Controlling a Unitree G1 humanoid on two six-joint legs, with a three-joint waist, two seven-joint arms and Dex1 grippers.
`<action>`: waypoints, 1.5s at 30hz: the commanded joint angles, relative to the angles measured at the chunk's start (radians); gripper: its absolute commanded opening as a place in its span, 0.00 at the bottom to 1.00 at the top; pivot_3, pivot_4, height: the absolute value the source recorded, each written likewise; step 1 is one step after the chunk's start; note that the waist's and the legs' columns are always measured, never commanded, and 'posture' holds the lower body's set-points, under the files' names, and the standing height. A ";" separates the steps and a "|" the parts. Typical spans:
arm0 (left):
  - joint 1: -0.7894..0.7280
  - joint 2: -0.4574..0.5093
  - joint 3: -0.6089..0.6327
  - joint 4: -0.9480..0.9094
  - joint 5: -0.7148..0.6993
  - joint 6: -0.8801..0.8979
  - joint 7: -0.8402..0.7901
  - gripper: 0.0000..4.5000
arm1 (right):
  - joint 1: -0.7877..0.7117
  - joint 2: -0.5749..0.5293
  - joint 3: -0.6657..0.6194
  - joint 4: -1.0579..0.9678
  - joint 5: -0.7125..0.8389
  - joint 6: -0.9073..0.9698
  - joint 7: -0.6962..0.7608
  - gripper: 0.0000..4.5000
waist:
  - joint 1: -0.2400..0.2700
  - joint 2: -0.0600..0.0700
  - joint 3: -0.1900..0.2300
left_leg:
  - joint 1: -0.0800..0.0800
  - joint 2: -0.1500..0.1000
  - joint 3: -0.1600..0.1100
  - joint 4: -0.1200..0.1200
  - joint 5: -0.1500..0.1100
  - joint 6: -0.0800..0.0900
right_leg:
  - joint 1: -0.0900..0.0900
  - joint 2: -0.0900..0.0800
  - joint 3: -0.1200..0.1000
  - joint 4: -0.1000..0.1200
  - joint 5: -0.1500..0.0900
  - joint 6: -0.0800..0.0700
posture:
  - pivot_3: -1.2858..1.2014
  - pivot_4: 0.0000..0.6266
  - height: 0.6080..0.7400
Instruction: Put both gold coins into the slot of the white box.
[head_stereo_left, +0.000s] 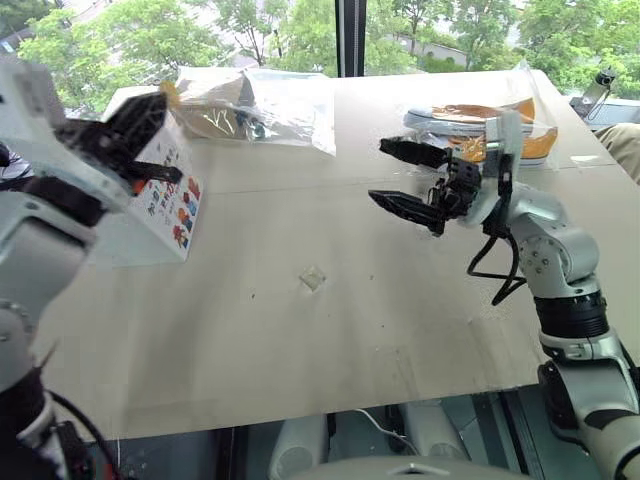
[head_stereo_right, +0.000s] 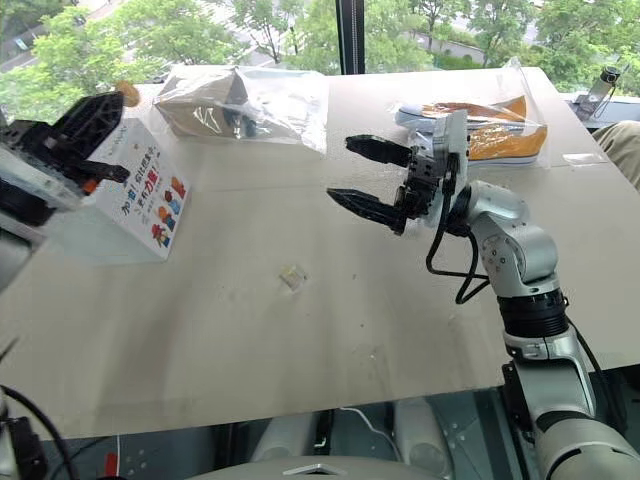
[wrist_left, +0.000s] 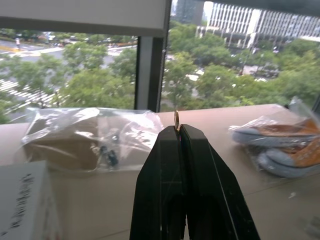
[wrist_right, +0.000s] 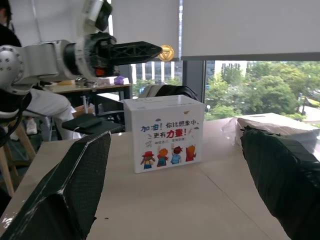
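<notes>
The robot's left gripper should release the gold coin in the slot on top of the white box (head_stereo_left: 99, 153).
A small gold coin (wrist_left: 176, 120) is pinched edge-on at the tips of my left gripper (wrist_left: 176, 132), which is shut on it. In the right wrist view the coin (wrist_right: 166, 52) appears above the middle of the white box (wrist_right: 165, 132). The box stands at the table's left side (head_stereo_left: 165, 200), its sticker side facing the table's middle. My left gripper (head_stereo_left: 158, 105) hovers just off its sticker side. My right gripper (head_stereo_left: 380, 172) is open and empty over the middle of the table, pointing left toward the box. The slot is out of view.
Two clear bags lie at the back of the table, one with a brown boxy thing behind the box (head_stereo_left: 260, 105) and one of shoes behind my right wrist (head_stereo_left: 480, 125). A small clear holder (head_stereo_left: 312, 277) lies mid-table (head_stereo_left: 300, 360). Windows stand beyond the far edge.
</notes>
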 joint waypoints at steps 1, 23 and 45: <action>0.027 0.047 0.074 0.091 0.086 0.072 0.088 0.00 | -0.056 0.025 -0.008 -0.001 0.003 -0.024 0.025 0.99 | 0.000 0.000 0.000 | 0.000 0.000 0.000 0.000 0.000 0.000 | 0.000 0.000 0.000 0.000 0.000 0.000 | 0.52 0.24 1.00; -0.013 0.108 -0.016 0.349 0.424 0.191 -0.129 0.00 | -0.056 0.088 -0.016 0.003 -0.041 -0.041 0.012 0.99 | 0.002 0.000 0.000 | -0.014 -0.003 0.000 -0.003 0.004 -0.007 | -0.016 -0.010 -0.002 0.001 0.000 0.000 | 0.52 0.24 1.00; -0.068 0.029 -0.052 0.391 0.589 0.226 -0.287 0.00 | -0.052 0.086 -0.019 0.003 -0.050 -0.058 -0.009 0.99 | 0.002 0.000 -0.001 | -0.013 -0.003 0.001 -0.003 0.004 -0.007 | -0.017 -0.012 -0.001 0.005 0.001 0.000 | 0.52 0.24 1.00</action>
